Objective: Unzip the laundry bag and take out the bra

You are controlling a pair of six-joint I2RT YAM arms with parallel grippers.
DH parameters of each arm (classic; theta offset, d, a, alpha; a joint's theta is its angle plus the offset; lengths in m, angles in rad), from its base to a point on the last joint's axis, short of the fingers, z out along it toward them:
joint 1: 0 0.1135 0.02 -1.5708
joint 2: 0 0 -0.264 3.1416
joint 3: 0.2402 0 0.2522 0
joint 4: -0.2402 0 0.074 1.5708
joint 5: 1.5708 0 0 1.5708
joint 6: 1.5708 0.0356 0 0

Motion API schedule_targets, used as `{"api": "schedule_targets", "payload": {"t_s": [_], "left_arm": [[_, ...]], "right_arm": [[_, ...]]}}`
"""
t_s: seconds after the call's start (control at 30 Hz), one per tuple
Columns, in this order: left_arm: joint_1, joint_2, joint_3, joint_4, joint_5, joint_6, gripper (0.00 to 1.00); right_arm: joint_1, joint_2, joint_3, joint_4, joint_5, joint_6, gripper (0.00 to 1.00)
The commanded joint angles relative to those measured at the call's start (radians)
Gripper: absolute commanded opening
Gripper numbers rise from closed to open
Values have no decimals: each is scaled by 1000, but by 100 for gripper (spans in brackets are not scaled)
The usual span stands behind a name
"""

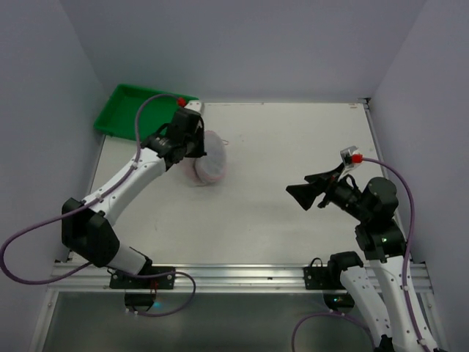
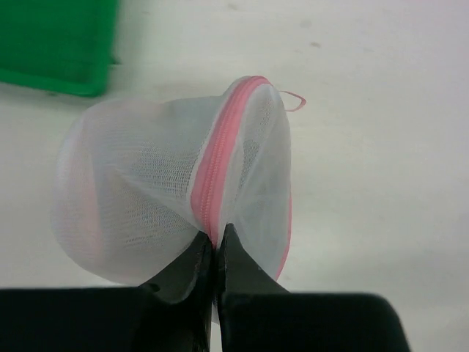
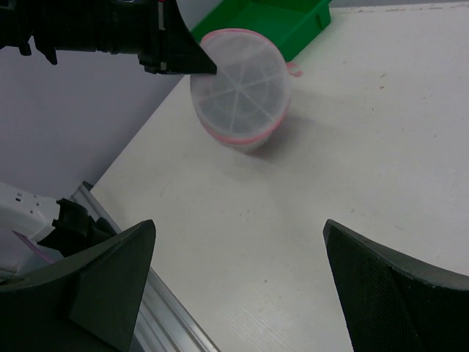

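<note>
Next, I let go of the laundry bag with my left gripper on the middle of the white table (image 1: 251, 188), closer to my right gripper.
The laundry bag (image 1: 208, 167) is a round pouch of translucent white mesh with a pink zipper rim, hanging from my left gripper just above the white table. My left gripper (image 2: 215, 242) is shut on the bag's pink zipper rim (image 2: 220, 158) and holds it tilted up. The bag also shows in the right wrist view (image 3: 242, 92), with my left gripper (image 3: 209, 70) at its upper left rim. My right gripper (image 1: 299, 192) is open and empty, well to the right of the bag and apart from it. The bra is not visible through the mesh.
A green rectangular tray (image 1: 135, 108) lies at the table's back left corner, just behind the bag; it also shows in the left wrist view (image 2: 55, 44). An aluminium rail (image 1: 234, 275) runs along the near edge. Grey walls enclose the table.
</note>
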Motion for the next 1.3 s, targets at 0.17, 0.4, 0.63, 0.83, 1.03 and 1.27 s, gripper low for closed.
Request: {"api": "schedule_targets", "payload": {"t_s": [0.17, 0.4, 0.63, 0.83, 1.03, 1.27], "left_arm": [[-256, 137, 40, 437, 599, -194, 0], [-244, 171, -169, 625, 602, -194, 0], [-210, 231, -313, 639, 600, -136, 7], [-164, 231, -320, 550, 540, -59, 13], [-126, 243, -326, 527, 517, -21, 15], [-124, 238, -324, 510, 506, 45, 15]], "right_arm": [[5, 12, 33, -6, 99, 23, 99], [5, 30, 4, -8, 170, 33, 99], [9, 154, -21, 3, 195, 52, 92], [42, 289, -35, 43, 311, 73, 79], [59, 433, -15, 86, 344, 73, 61], [97, 591, 31, 129, 368, 69, 40]]}}
